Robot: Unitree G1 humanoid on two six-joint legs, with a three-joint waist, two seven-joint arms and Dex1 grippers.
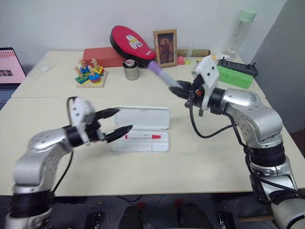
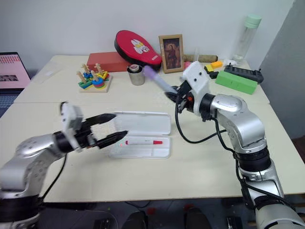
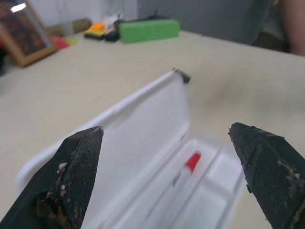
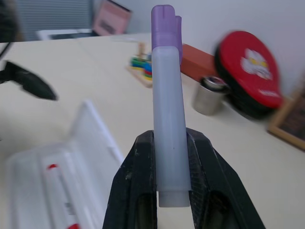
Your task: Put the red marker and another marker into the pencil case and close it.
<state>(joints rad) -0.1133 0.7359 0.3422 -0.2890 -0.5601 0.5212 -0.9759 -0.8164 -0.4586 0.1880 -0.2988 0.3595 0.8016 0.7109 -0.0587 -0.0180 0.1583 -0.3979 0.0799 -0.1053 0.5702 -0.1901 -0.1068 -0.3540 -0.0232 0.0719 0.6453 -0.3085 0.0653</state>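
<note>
The purple-capped marker, now raised above the table behind the case, will be let go by my right gripper in the pencil case's empty front compartment (image 1: 134,144) (image 4: 31,190), next to the red marker.
The white pencil case (image 1: 141,129) lies open in the middle of the table, lid folded back. In its tray lies the red marker (image 1: 142,137), also seen as a red marker (image 3: 183,172) in the left wrist view. My left gripper (image 1: 118,120) stands open just left of the case, above the table. My right gripper (image 1: 182,89) is raised above the table, right of and behind the case, shut on the purple-capped marker (image 1: 162,74), which sticks out up and to the left. In the right wrist view the lilac marker (image 4: 167,119) stands clamped between the fingers (image 4: 136,176).
Along the back stand a red box (image 1: 102,56), a red pad (image 1: 131,42), a framed picture (image 1: 165,46), a metal cup (image 1: 131,70) and a wooden stacking toy (image 1: 90,74). A green box (image 1: 234,76) and clear bottle (image 1: 240,31) sit back right. A laptop (image 1: 10,67) is far left.
</note>
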